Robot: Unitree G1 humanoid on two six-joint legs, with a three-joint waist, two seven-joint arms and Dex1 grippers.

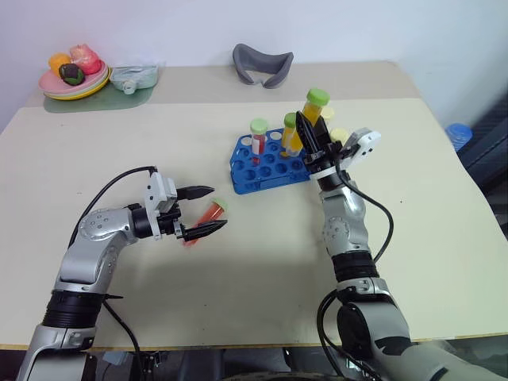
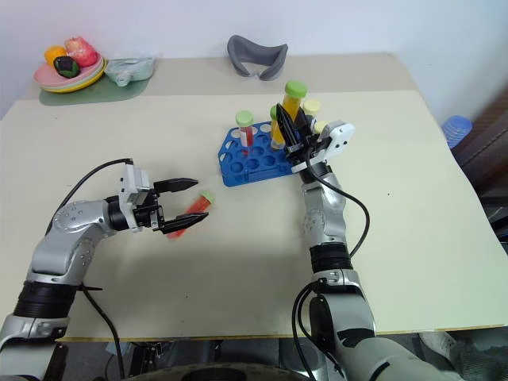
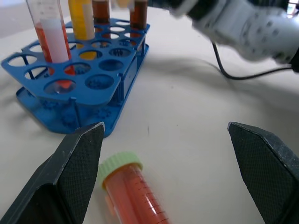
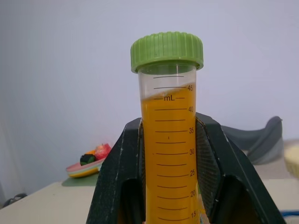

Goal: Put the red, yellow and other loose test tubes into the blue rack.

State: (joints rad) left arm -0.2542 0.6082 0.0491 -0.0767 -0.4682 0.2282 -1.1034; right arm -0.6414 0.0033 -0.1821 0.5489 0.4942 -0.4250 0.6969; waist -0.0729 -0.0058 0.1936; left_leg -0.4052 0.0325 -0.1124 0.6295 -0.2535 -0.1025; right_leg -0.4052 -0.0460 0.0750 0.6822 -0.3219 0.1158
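The yellow test tube leans over the blue rack; my right gripper needs to rest it there, open, and retake its body (image 4: 169, 182) more steeply.
The blue rack (image 1: 266, 168) stands right of the table's middle. It holds a red tube (image 1: 259, 136) with a pale green cap, a yellow tube (image 1: 290, 136) and dark brown ones (image 3: 138, 14). My right gripper (image 1: 313, 136) is shut on a yellow test tube (image 4: 169, 140) with a green cap (image 1: 317, 97), held upright above the rack's right end. A red-orange test tube (image 1: 206, 215) with a pale green cap (image 3: 119, 164) lies on the table left of the rack. My left gripper (image 1: 217, 208) is open and level, one finger on each side of that tube, not gripping it.
At the back left a plate (image 1: 75, 89) of toy fruit sits on a green mat, with a pale pouch (image 1: 133, 77) beside it. A grey curved object (image 1: 262, 65) lies at the back centre. Off the table's right edge there is a blue plastic container (image 1: 459, 133).
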